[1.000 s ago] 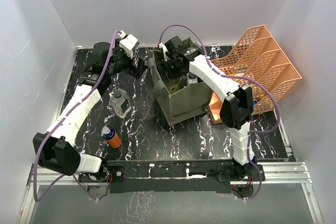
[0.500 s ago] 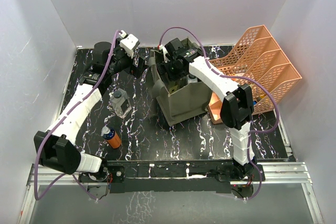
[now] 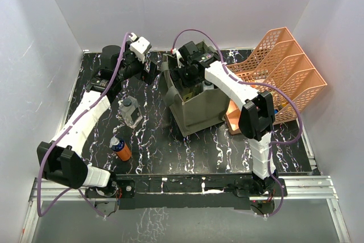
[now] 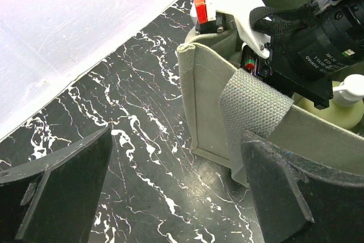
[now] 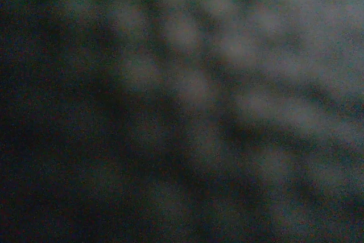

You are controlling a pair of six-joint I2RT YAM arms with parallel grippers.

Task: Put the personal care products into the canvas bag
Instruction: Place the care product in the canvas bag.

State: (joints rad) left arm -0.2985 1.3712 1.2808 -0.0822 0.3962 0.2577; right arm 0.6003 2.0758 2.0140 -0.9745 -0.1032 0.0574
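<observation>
My left gripper should go to the clear bottle next. It should then close on the bottle's upper body point(image 3: 129, 108), just below its black cap.
The olive canvas bag point(image 3: 199, 109) stands upright mid-table; its near corner point(image 4: 209, 101) and a woven strap point(image 4: 250, 106) fill the left wrist view. My left gripper point(image 4: 176, 138) point(image 3: 152, 74) hovers open and empty over the tabletop just left of the bag's back corner. My right gripper point(image 3: 186, 78) reaches down into the bag's mouth, with its fingers hidden; the right wrist view is dark and blurred. A yellow-green bottle with a white cap point(image 4: 348, 90) stands inside the bag. A clear bottle with a grey cap point(image 3: 130, 111) and an orange bottle with a blue-white top point(image 3: 120, 148) lie on the table to the left.
An orange lattice tray organizer point(image 3: 284, 69) stands against the right side, close to the bag and the right arm. White walls enclose the black marbled table point(image 3: 199, 152) at back, left and right.
The right wrist shifted slightly over the bag's mouth. The left arm and the two loose bottles stayed put.
</observation>
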